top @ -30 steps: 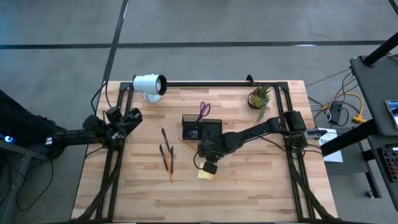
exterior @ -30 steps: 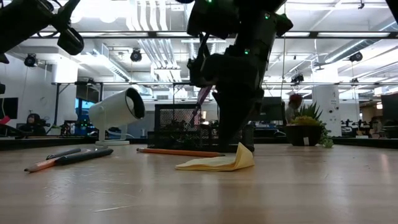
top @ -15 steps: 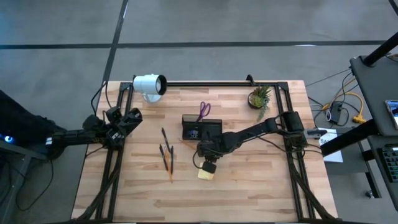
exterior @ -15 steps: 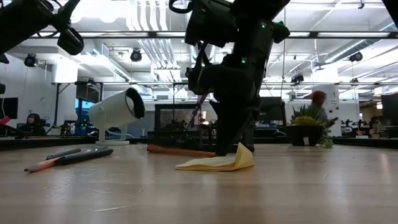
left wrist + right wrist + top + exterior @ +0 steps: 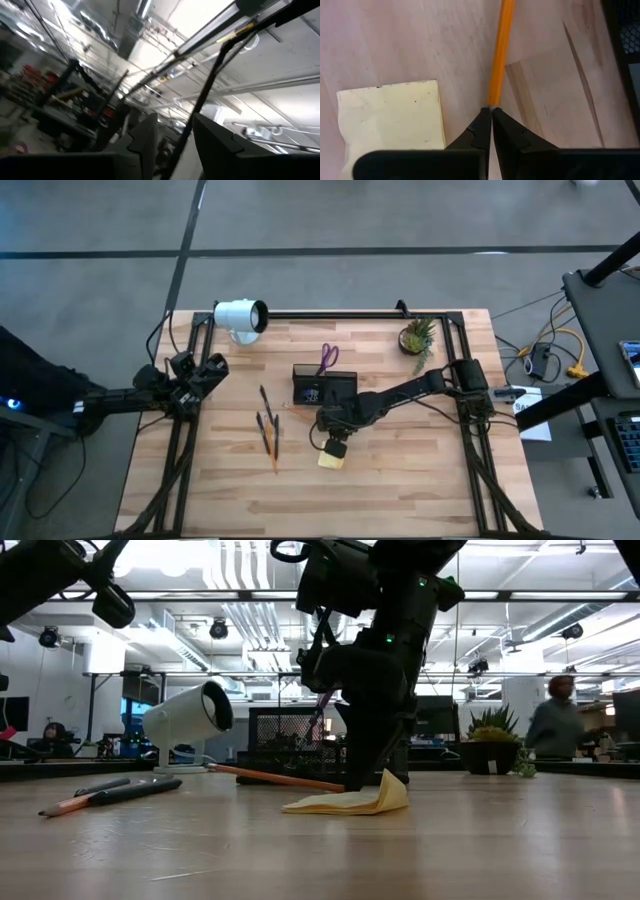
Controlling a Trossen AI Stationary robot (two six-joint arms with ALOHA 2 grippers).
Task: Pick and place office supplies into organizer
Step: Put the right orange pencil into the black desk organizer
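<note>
My right gripper is holding the orange pencil by its other end, so next my left gripper closes on the eraser end [image 5: 284, 408] of that pencil.
My right gripper [image 5: 491, 111] is low over the table's middle [image 5: 324, 432], shut on an orange pencil [image 5: 499, 50] next to the yellow sticky-note pad [image 5: 390, 117]. The pad lies on the table with one corner curled up [image 5: 392, 790]. The dark organizer [image 5: 322, 387] stands just beyond, and the purple-handled scissors [image 5: 328, 358] stand in it. Other pencils [image 5: 267, 430] lie to the left. My left gripper [image 5: 175, 117] is open and empty, pointing up at the table's left edge [image 5: 195, 375]. My right gripper pinches the orange pencil's end [image 5: 492, 100] between its two fingertips, coming from above and pointing down. The pencil runs away from the fingers, not across them. In the low view it slants from the held end [image 5: 340, 785], which is close to the table, to its free end [image 5: 215, 769].
A white cylindrical lamp [image 5: 240, 315] stands at the far left and a small potted plant [image 5: 417, 335] at the far right. Black frame rails run along the table's left, right and far edges. A person [image 5: 552, 725] walks in the room behind.
The orange pencil lay level on the table a second ago. In the low view it now slants: its free end has swung away, and its held end stays by the sticky pad. My right gripper has shifted slightly and stays low.
</note>
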